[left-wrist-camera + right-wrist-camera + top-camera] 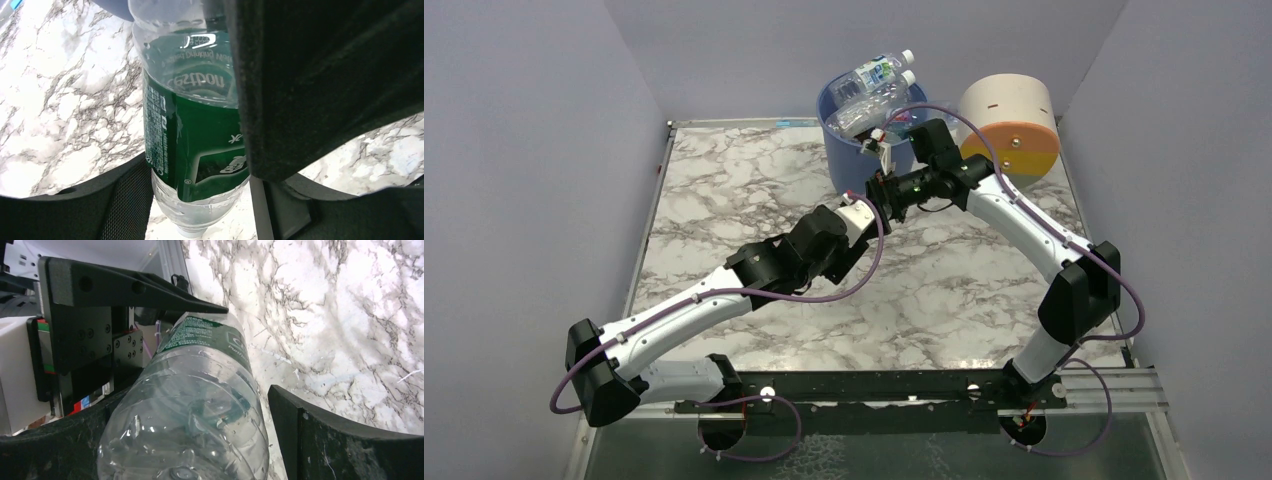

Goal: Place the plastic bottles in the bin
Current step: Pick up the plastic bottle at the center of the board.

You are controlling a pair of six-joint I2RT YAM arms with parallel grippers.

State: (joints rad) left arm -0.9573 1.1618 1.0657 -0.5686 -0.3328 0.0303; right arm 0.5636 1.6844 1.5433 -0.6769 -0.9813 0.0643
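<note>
A gap shows between the base of the bottle and a finger of the robot's right gripper, so that gripper should close around the bottle's base (187, 440) before the left gripper opens.
A clear plastic bottle with a green label (195, 135) is held between both grippers over the table's far middle. My left gripper (874, 200) is shut on it near the neck (200, 200), cap end away from the camera. My right gripper (886, 188) is open round the bottle's base (190, 435). Its left finger touches the bottle and a narrow gap shows at its right finger (325, 440). The blue bin (849, 160) stands just behind the grippers. Several bottles (876, 75) are piled in the bin, up to its rim.
The cream drum with orange and yellow bands (1014, 120) stands right of the bin at the back right. Grey walls close in the marble table (724, 190) on the left, back and right.
</note>
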